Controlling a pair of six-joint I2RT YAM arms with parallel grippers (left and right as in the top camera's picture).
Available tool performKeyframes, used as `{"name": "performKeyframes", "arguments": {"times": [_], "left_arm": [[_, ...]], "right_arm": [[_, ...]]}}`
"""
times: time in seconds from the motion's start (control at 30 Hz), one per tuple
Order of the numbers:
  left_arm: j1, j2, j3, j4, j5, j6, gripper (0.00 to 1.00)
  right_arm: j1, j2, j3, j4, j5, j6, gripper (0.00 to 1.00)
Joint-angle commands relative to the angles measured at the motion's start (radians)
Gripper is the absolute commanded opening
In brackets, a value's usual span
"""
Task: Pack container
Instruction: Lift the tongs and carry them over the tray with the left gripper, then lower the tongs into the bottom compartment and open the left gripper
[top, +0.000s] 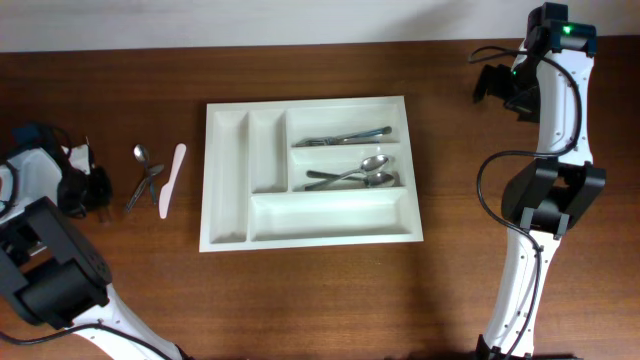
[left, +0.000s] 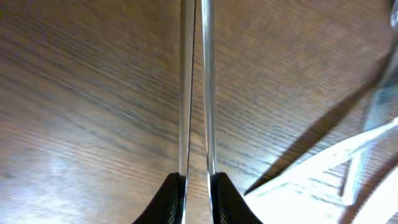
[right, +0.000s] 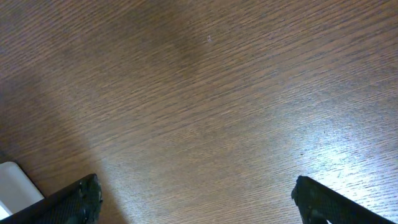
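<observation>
My left gripper needs to let go of the thin metal utensil in the tray's wide bottom compartment (top: 333, 214), just below the spoons.
A white cutlery tray (top: 228, 180) lies mid-table. Its top right compartment holds forks (top: 345, 135) and the one below holds spoons (top: 355, 175). Left of the tray on the wood lie a small spoon (top: 142, 155), another metal utensil (top: 146, 186) and a white plastic knife (top: 172, 180). My left gripper (top: 97, 188) is moving just left of these. In the left wrist view its fingers (left: 194, 93) are nearly together with something long and shiny between them, and blurred cutlery (left: 348, 155) shows at the right. My right gripper (top: 497, 85) is open and empty over bare wood (right: 196, 193), far right of the tray.
The tray's two long left compartments and its wide bottom compartment (top: 330, 213) hold nothing. A corner of the white tray (right: 15, 180) shows at the lower left of the right wrist view. Both arm bases stand at the table's front edge.
</observation>
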Motion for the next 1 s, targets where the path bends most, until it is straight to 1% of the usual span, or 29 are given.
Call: {"name": "performKeyframes", "arguments": {"times": [0.0, 0.13, 0.23, 0.4, 0.47, 0.6, 0.77, 0.83, 0.97], "left_arm": [[-0.014, 0.007, 0.089, -0.035, -0.003, -0.005, 0.03], [-0.049, 0.007, 0.208, -0.105, -0.003, 0.014, 0.03], [-0.092, 0.007, 0.307, -0.154, -0.002, 0.075, 0.03], [-0.206, 0.007, 0.451, -0.237, 0.032, 0.269, 0.03], [-0.268, 0.007, 0.492, -0.268, 0.067, 0.363, 0.03], [-0.399, 0.007, 0.528, -0.322, 0.157, 0.54, 0.03], [-0.575, 0.007, 0.529, -0.386, 0.169, 0.693, 0.02], [-0.641, 0.007, 0.529, -0.418, 0.168, 0.745, 0.02], [-0.757, 0.007, 0.529, -0.473, 0.158, 0.799, 0.02]], "right_arm": [[0.002, 0.003, 0.018, 0.0, 0.002, 0.012, 0.99], [0.002, 0.003, 0.018, 0.0, 0.002, 0.012, 0.99], [0.002, 0.003, 0.018, 0.0, 0.002, 0.012, 0.99], [0.002, 0.003, 0.018, 0.0, 0.002, 0.012, 0.99], [0.002, 0.003, 0.018, 0.0, 0.002, 0.012, 0.99], [0.002, 0.003, 0.018, 0.0, 0.002, 0.012, 0.99], [0.002, 0.003, 0.018, 0.0, 0.002, 0.012, 0.99], [0.002, 0.003, 0.018, 0.0, 0.002, 0.012, 0.99], [0.002, 0.003, 0.018, 0.0, 0.002, 0.012, 0.99]]}}
